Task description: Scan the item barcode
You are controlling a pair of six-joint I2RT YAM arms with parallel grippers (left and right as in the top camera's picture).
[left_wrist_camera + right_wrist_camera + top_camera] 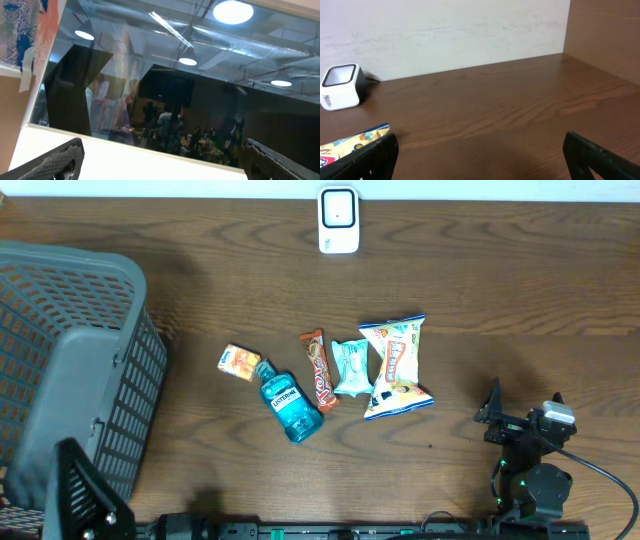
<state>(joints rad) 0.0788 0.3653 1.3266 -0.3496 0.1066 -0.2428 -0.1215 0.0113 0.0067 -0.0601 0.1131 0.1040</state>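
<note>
The snack bag beside the pale blue packet is next for my right gripper, which should go there and close on the bag's middle (394, 367) (327, 160), around its red logo.
Several items lie in a row mid-table: a small orange packet (238, 362), a blue mouthwash bottle (288, 404), a brown candy bar (319, 369), a pale blue packet (351, 367) and a snack bag (397, 367). The white barcode scanner (338, 220) stands at the far edge. My right gripper (522, 410) sits low at the front right, open and empty, right of the snack bag (350, 142), facing the far wall, with the scanner (341, 86) off to the left. My left gripper (162, 167) is open and empty, tilted up at a window and ceiling lights. The left arm (85, 495) is at the front left.
A large grey mesh basket (70, 370) fills the left side of the table. A white wall runs behind the scanner and a brown panel (605, 35) closes the right side. Bare wood lies between my right fingers (592, 155).
</note>
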